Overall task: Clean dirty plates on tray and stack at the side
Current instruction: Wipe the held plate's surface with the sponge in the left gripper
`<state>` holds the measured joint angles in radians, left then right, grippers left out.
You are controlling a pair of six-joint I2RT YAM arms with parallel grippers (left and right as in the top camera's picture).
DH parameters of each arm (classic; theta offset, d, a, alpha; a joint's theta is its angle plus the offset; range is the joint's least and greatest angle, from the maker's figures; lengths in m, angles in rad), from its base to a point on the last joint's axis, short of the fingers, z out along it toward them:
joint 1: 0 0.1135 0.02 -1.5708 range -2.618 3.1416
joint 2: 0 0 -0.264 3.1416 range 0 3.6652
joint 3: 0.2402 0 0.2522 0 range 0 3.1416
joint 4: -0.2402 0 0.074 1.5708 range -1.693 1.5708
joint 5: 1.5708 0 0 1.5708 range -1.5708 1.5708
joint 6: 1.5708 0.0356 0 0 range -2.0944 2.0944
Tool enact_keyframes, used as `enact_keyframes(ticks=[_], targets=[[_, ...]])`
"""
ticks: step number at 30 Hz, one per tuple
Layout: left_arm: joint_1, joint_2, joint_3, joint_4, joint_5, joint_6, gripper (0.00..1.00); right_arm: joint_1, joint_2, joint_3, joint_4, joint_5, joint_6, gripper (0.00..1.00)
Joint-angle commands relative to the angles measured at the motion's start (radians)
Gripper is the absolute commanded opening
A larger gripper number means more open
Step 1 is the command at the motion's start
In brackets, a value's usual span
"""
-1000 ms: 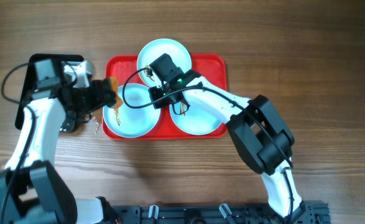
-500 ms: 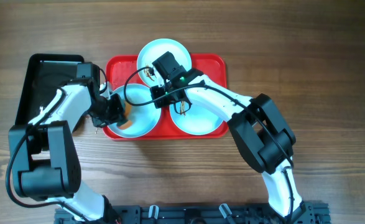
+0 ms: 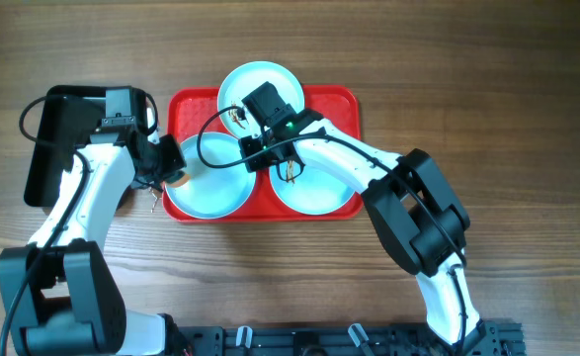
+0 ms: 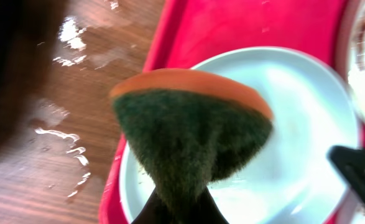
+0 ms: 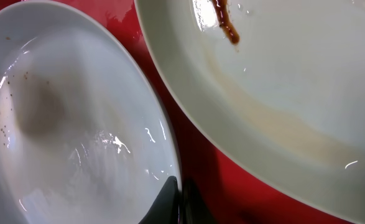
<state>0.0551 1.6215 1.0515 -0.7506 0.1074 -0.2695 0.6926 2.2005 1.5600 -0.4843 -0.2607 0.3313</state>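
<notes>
My left gripper will let go of the orange sponge inside the near half of the smaller black tray [image 3: 90, 181].
The red tray [image 3: 341, 111] holds three white plates. The front left plate [image 3: 215, 183] looks wet and free of smears; it also shows in the left wrist view [image 4: 306, 124] and the right wrist view [image 5: 64, 124]. The back plate [image 3: 270, 79] and the front right plate [image 3: 319, 193] each carry a brown smear. My left gripper [image 3: 168, 163] is shut on a green and orange sponge [image 4: 188, 124], held over the front left plate's left rim. My right gripper [image 3: 252, 153] is shut on that plate's right rim [image 5: 177, 193]. A smeared plate [image 5: 281, 81] lies beside it.
A smaller black tray [image 3: 57, 138] lies left of the red tray, under my left arm. Water drops [image 4: 70, 37] sit on the wooden table by the red tray's left edge.
My left gripper swept the sponge right onto the front left plate, then drew back to its left rim. My right gripper has kept its hold on the rim.
</notes>
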Motion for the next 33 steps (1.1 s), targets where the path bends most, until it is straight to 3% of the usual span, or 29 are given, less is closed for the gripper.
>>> enact_keyframes(ticks=[1,5,12,21,30,33], targets=[[-0.008,-0.005,-0.005,0.054,0.129,-0.024,0.04,-0.001,0.015,-0.002,0.005,0.002,-0.017,0.04],[-0.053,0.056,-0.063,0.130,0.189,-0.061,0.04,-0.001,0.015,-0.002,0.010,0.002,-0.017,0.04],[-0.114,0.192,-0.105,0.228,0.172,-0.060,0.04,-0.001,0.015,-0.002,0.008,0.002,-0.018,0.04],[-0.112,0.062,-0.080,0.035,-0.508,-0.060,0.04,-0.001,0.015,-0.002,-0.006,0.029,-0.025,0.04],[-0.107,-0.174,-0.080,0.146,-0.544,-0.061,0.04,0.000,0.008,0.011,-0.011,0.028,-0.051,0.04],[-0.021,-0.193,-0.081,0.184,-0.534,-0.061,0.04,0.000,-0.035,0.046,-0.042,0.029,-0.067,0.04]])
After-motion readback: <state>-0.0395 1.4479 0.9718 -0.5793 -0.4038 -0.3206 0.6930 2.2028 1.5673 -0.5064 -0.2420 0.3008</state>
